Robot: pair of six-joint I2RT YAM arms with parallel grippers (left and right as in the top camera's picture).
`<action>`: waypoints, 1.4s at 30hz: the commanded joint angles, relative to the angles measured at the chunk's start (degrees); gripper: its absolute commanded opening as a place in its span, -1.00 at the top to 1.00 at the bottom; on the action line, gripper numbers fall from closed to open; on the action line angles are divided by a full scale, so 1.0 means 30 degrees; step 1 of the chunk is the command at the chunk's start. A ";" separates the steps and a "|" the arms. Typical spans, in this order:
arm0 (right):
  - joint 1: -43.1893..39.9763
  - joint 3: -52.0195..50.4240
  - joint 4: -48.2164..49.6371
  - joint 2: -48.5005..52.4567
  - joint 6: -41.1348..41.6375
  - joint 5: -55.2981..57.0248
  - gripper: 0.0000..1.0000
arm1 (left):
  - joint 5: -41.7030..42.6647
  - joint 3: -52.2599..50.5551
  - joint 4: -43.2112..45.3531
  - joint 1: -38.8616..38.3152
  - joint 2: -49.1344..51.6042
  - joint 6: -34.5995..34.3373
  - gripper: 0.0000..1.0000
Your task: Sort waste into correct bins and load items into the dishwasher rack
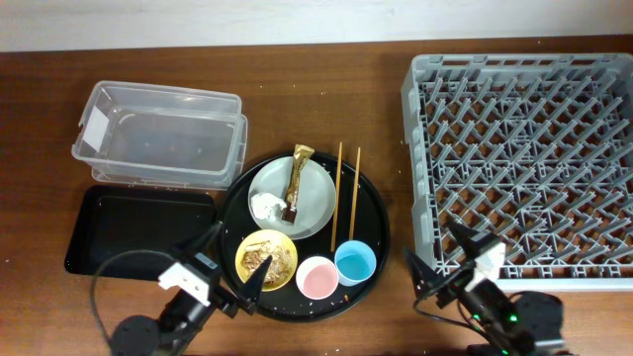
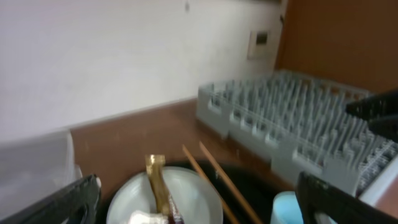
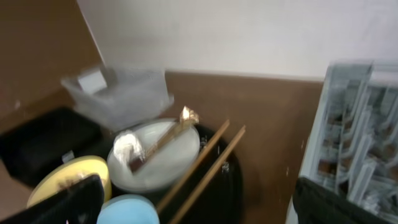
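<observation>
The robot's left gripper will next move to the pink cup and close on the cup's rim (image 1: 300,270) next to the yellow bowl.
A pale plate (image 1: 307,198) on the round black tray (image 1: 371,213) holds a gold-and-brown wrapper (image 1: 297,178) and a crumpled white tissue (image 1: 267,207). A yellow bowl (image 1: 267,260) holds brown food scraps. A pink cup (image 1: 317,278) and a blue cup (image 1: 354,262) stand at the tray's front. Two chopsticks (image 1: 347,190) lie beside the plate. The clear box (image 1: 158,133), the shallow black tray (image 1: 134,229) and the grey rack (image 1: 524,158) surround them. My left gripper (image 1: 227,265) is open and empty near the bowl. My right gripper (image 1: 440,255) is open and empty by the rack's front left corner.
The wooden table (image 1: 326,89) runs to a white wall at the back. In the left wrist view the plate (image 2: 186,199), the chopsticks (image 2: 214,180) and the rack (image 2: 292,118) show; in the right wrist view the plate (image 3: 168,158) and the clear box (image 3: 118,93) show.
</observation>
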 commanded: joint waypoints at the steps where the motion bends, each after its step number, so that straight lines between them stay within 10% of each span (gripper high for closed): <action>1: -0.0124 0.5253 -0.3439 0.3271 -0.0117 0.1654 -0.96 | -0.0539 0.5399 -0.2805 -0.0058 0.4459 -0.0270 -0.99; 5: -0.0124 1.3865 -1.1657 1.1023 -0.0510 0.1705 -0.96 | 0.0634 1.3427 -0.7759 -0.0058 1.1621 -0.0219 -0.99; 12: -0.0124 1.7362 -1.5803 1.7056 -0.0379 -0.0605 -0.99 | 0.6477 1.5365 -0.9493 -0.0102 1.3908 -0.0648 -0.99; 16: -0.0124 1.7362 -1.5686 1.7660 -0.0372 -0.0670 -0.91 | -0.1588 1.5256 -1.4557 -0.2295 1.4542 -0.1399 -0.99; 24: -0.0124 1.7354 -1.6400 1.7668 -0.0408 -0.1523 -0.96 | -0.7453 1.5205 -1.5752 -1.1227 2.2950 -0.5574 -0.98; 32: -0.0124 1.7340 -1.6509 1.7682 -0.0510 -0.1523 -0.98 | -0.8138 1.5183 -1.5242 -1.1664 2.8560 -0.5646 -0.02; 37: -0.0124 1.7340 -1.6436 1.7682 -0.0517 -0.1515 -0.97 | -0.8174 1.5198 -1.5249 -1.1628 2.9019 -0.5785 0.94; 42: -0.0124 1.7340 -1.6429 1.7682 -0.0517 -0.1515 -0.98 | -0.7242 1.5650 -1.6881 -1.0382 2.6440 -0.5778 0.99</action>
